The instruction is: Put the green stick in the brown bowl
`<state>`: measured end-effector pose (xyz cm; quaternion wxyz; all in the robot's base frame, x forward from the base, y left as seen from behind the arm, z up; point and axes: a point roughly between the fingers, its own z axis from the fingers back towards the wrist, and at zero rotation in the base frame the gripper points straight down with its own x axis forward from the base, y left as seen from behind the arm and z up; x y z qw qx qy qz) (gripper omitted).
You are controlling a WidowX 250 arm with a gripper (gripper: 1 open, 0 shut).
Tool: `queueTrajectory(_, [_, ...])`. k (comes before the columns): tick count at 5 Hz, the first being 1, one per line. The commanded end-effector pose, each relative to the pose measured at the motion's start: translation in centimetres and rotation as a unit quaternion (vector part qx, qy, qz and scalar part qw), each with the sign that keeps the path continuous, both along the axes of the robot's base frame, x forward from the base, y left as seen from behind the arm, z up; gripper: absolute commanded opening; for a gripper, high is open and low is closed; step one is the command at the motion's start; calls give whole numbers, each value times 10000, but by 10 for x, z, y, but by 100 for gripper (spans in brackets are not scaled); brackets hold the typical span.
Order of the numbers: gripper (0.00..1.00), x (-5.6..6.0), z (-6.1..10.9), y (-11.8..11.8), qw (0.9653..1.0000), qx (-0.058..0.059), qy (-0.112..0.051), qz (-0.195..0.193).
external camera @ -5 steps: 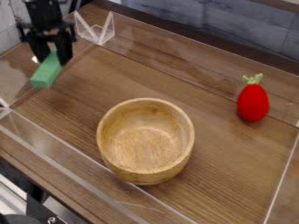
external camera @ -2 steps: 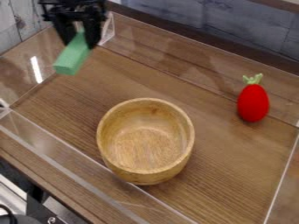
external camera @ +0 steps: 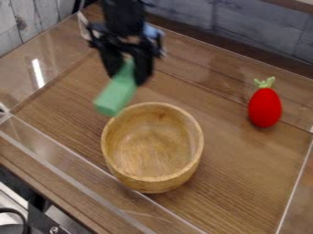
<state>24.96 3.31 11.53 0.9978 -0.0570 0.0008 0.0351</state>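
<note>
I should let go of the green stick, now hanging tilted in the air, with my gripper on the bottom of the brown bowl (external camera: 146, 158), toward the bowl's front rim.
The green stick (external camera: 115, 95) hangs tilted in the air, its upper end pinched in my gripper (external camera: 127, 69), which points down and is shut on it. The stick's lower end is just above the far-left rim of the brown bowl (external camera: 153, 144), a round light-brown wooden bowl standing near the front middle of the table. The bowl's inside looks bare.
A red strawberry-like toy with a green top (external camera: 264, 104) stands at the right. Clear plastic walls (external camera: 25, 128) run around the wooden table, low at the front left and right edges.
My gripper has carried the green stick from the far left corner rightward and toward the bowl. The stick now hangs near the bowl's far-left rim. Bowl and strawberry toy stayed put.
</note>
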Motion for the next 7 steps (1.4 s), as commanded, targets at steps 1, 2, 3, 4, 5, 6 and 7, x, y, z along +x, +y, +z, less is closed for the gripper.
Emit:
queueTrajectory(1, [0,-9,-4,-28,9997,148,-162,-112])
queueTrajectory(2, [0,-22,-21,-45,9997,209,-75,-48])
queueTrajectory(3, [0,-31,-35,-49,9996,282,-41,13])
queueTrajectory(4, [0,-34,-41,-50,9992,379,-61,59])
queueTrajectory(5, [0,-35,-47,-51,9988,465,-63,97])
queueTrajectory(6, [0,-35,-52,-51,9984,547,-66,144])
queueTrajectory(7, [0,-35,-57,-51,9978,632,-70,183])
